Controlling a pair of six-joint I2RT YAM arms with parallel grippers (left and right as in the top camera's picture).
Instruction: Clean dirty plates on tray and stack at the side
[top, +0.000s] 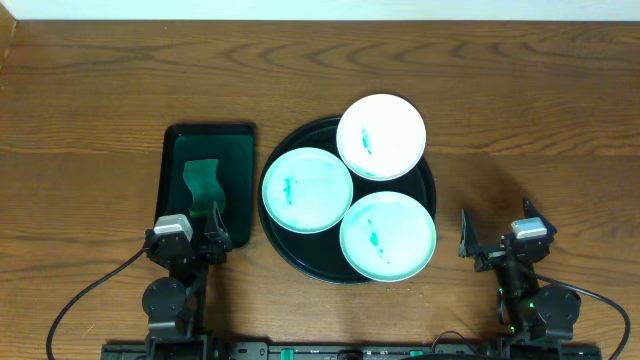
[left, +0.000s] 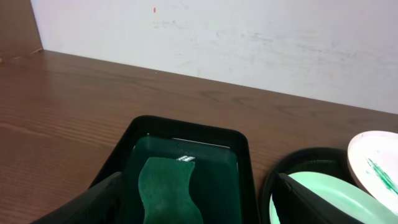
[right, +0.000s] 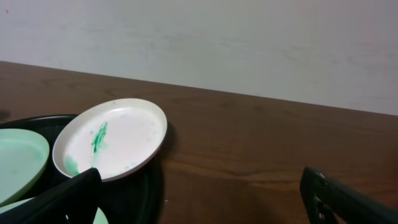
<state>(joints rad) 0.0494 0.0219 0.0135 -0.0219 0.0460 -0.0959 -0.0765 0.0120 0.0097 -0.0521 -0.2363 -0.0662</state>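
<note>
Next, I close my right gripper on the rim (top: 350, 181) (right: 46, 162) of the mint plate nearest the green tray, at the gap that is beside the white plate.
Three plates lie on the round black tray (top: 287, 238). A white plate (top: 381, 136) sits at the back, a mint plate (top: 306, 189) at the left and a mint plate (top: 388, 237) at the front right. Each has a teal smear in the middle. My left gripper (top: 189, 232) is open and empty at the near end of the green tray. My right gripper (top: 500, 235) is open and empty above the table right of the black tray. In the right wrist view the white plate (right: 112, 137) lies ahead to the left of the gripper (right: 205, 199).
A small rectangular dark green tray (top: 237, 160) stands left of the black tray and holds a green wavy sponge (top: 203, 185). The sponge also shows in the left wrist view (left: 165, 190) between the fingers (left: 196, 205). A white wall runs behind the table.
</note>
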